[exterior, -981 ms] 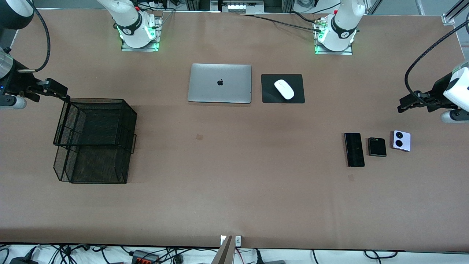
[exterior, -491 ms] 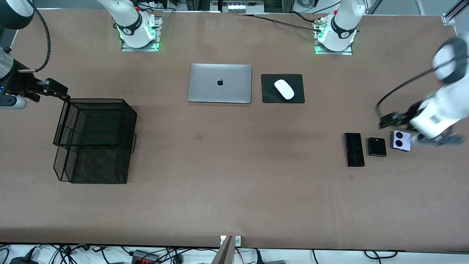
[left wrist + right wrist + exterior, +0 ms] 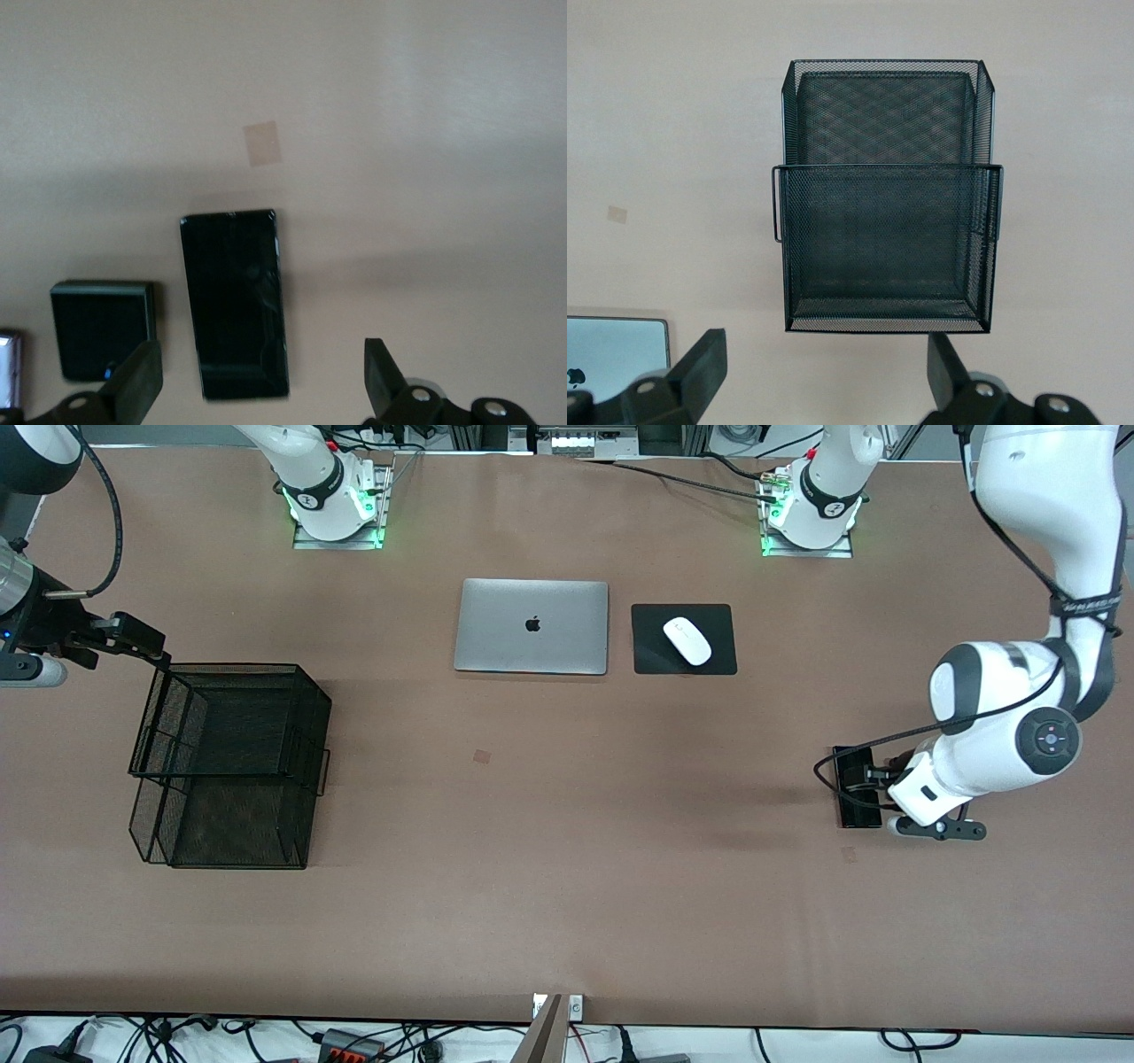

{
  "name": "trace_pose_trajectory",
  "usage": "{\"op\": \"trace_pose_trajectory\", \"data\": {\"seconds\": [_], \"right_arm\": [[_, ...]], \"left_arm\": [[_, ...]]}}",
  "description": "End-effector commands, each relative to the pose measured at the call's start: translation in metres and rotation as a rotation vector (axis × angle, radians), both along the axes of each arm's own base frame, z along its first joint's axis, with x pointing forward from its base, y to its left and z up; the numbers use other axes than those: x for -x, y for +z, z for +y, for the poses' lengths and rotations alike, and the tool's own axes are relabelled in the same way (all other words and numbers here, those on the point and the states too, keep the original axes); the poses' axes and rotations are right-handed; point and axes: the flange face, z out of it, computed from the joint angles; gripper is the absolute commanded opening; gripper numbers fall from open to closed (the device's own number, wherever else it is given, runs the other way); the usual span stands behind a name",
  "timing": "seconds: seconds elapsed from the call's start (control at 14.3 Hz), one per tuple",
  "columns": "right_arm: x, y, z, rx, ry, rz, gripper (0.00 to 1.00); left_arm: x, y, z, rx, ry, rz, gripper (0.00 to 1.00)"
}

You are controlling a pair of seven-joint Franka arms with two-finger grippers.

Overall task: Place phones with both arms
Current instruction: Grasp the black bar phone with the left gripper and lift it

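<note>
I will next lower my left gripper to the long black phone's middle (image 3: 857, 786) (image 3: 236, 310) and close it there across the phone's two long sides.
The long black phone (image 3: 235, 301) lies flat on the table, and its end shows under the left arm in the front view (image 3: 855, 812). The small squarish black phone (image 3: 102, 328) lies beside it. Only an edge of the lilac-white phone (image 3: 7, 367) shows at the frame border. Both small phones are hidden by the arm in the front view. My left gripper (image 3: 260, 385) is open above the long black phone and hovers there in the front view (image 3: 864, 773). My right gripper (image 3: 824, 372) (image 3: 133, 640) is open and empty, waiting beside the mesh basket.
A black two-tier mesh basket (image 3: 230, 762) stands at the right arm's end of the table and fills the right wrist view (image 3: 886, 195). A closed silver laptop (image 3: 532, 626) and a white mouse (image 3: 687, 640) on a black pad (image 3: 651, 660) lie mid-table, near the bases.
My left arm has swung in from the table's end and come down over the phones, now covering the two small ones in the front view. The right arm has not moved.
</note>
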Motion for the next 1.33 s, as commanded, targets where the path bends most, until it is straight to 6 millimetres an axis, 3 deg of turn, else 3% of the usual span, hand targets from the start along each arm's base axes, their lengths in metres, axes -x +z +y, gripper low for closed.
{"op": "trace_pose_trajectory", "data": {"seconds": [0.0,0.21,0.56,0.77,1.05,1.26], "right_arm": [[0.003,0.011,-0.001,0.013,-0.002,-0.004,1.00],[0.002,0.009,-0.004,0.013,-0.001,-0.002,1.00],[0.000,0.012,0.000,0.009,0.005,-0.010,1.00],[-0.001,0.011,-0.001,0.009,0.002,-0.011,1.00],[-0.007,-0.001,-0.002,0.004,-0.001,0.002,1.00],[-0.012,0.007,0.000,-0.011,-0.003,-0.018,1.00]], "left_arm": [[0.020,-0.027,0.028,0.006,0.014,-0.055,1.00],[0.028,-0.061,0.035,0.003,-0.032,-0.072,1.00],[0.039,-0.079,0.013,0.073,0.009,-0.041,1.00],[0.049,-0.094,0.013,0.071,0.016,-0.060,1.00],[0.051,-0.100,0.014,0.070,0.002,-0.061,1.00],[0.050,-0.101,0.016,0.068,-0.019,-0.073,1.00]]}}
